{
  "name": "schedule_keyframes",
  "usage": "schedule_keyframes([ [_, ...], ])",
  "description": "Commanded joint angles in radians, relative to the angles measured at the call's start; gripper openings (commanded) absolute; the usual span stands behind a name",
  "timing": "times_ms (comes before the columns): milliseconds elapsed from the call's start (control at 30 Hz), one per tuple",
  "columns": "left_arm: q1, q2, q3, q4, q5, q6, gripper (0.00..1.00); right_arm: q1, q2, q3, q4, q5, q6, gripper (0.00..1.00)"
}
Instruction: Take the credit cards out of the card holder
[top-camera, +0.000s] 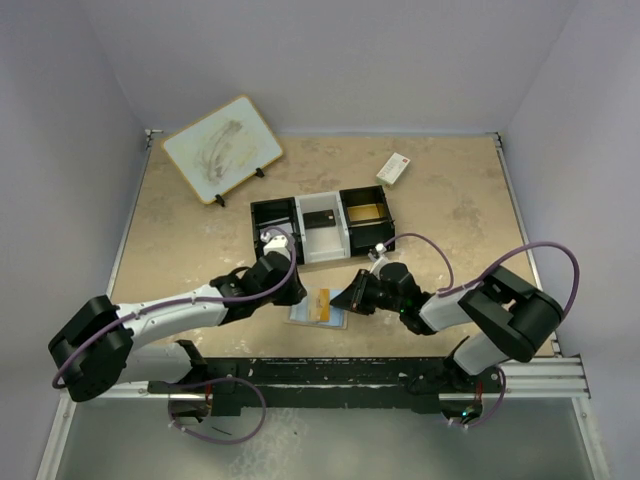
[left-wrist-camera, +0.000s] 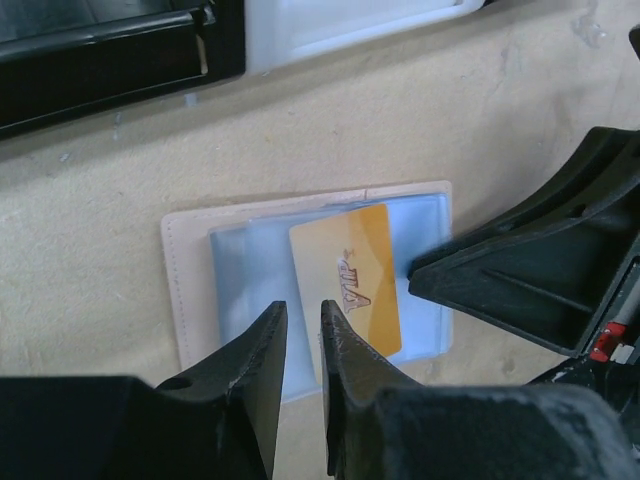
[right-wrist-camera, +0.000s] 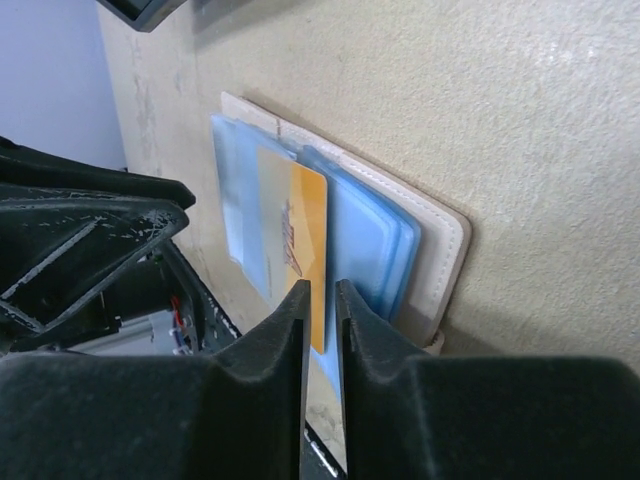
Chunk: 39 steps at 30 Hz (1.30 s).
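The orange card leans low across the blue sleeves, so my left gripper should prop it upright while my right gripper opens and pinches the card's raised edge (right-wrist-camera: 324, 235).
The card holder (top-camera: 337, 321) lies open and flat on the table near the front edge, pale blue inside with a tan border (left-wrist-camera: 188, 290). An orange card (top-camera: 321, 303) marked VIP (left-wrist-camera: 345, 280) lies slanted on its blue sleeves. My left gripper (top-camera: 300, 297) is at the holder's left side, jaws a narrow gap apart over the left blue page (left-wrist-camera: 300, 312), holding nothing. My right gripper (top-camera: 352, 298) is at the holder's right side, jaws also a narrow gap apart (right-wrist-camera: 322, 287). The card's edge (right-wrist-camera: 300, 230) lines up with that gap. The right gripper's finger (left-wrist-camera: 480, 270) is just short of the card's right edge.
A black-and-white three-compartment tray (top-camera: 296, 225) stands just behind the holder; it also shows in the left wrist view (left-wrist-camera: 120, 50). A white box with a red mark (top-camera: 394, 168) lies at the back right. A white board on a stand (top-camera: 222, 148) is at the back left.
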<state>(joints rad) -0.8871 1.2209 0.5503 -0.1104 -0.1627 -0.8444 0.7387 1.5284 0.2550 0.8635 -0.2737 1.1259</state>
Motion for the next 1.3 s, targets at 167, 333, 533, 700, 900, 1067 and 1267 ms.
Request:
schedule_keyframes([
  [167, -0.017, 0.109, -0.005, 0.108, 0.076, 0.025, 0.15, -0.002, -0.028, 0.009, 0.001, 0.012, -0.033, 0.31],
  [333, -0.028, 0.158, -0.018, 0.07, 0.034, 0.015, 0.08, -0.001, 0.038, 0.028, 0.04, 0.005, -0.019, 0.31],
  [533, -0.038, 0.166, -0.045, 0.04, 0.009, 0.011, 0.04, -0.001, 0.113, 0.037, 0.1, -0.042, -0.018, 0.31],
  [700, -0.042, 0.169, -0.051, 0.04, 0.009, 0.006, 0.03, 0.001, 0.192, 0.034, 0.246, -0.113, 0.006, 0.26],
  [900, -0.047, 0.169, -0.042, 0.038, -0.005, 0.001, 0.02, 0.005, 0.202, 0.045, 0.268, -0.134, 0.0, 0.23],
  [1067, -0.049, 0.169, -0.044, 0.038, -0.016, -0.008, 0.01, 0.008, 0.203, 0.071, 0.215, -0.171, -0.062, 0.27],
  [1267, -0.053, 0.167, -0.046, 0.037, -0.019, -0.012, 0.01, 0.008, 0.231, 0.061, 0.222, -0.174, -0.05, 0.05],
])
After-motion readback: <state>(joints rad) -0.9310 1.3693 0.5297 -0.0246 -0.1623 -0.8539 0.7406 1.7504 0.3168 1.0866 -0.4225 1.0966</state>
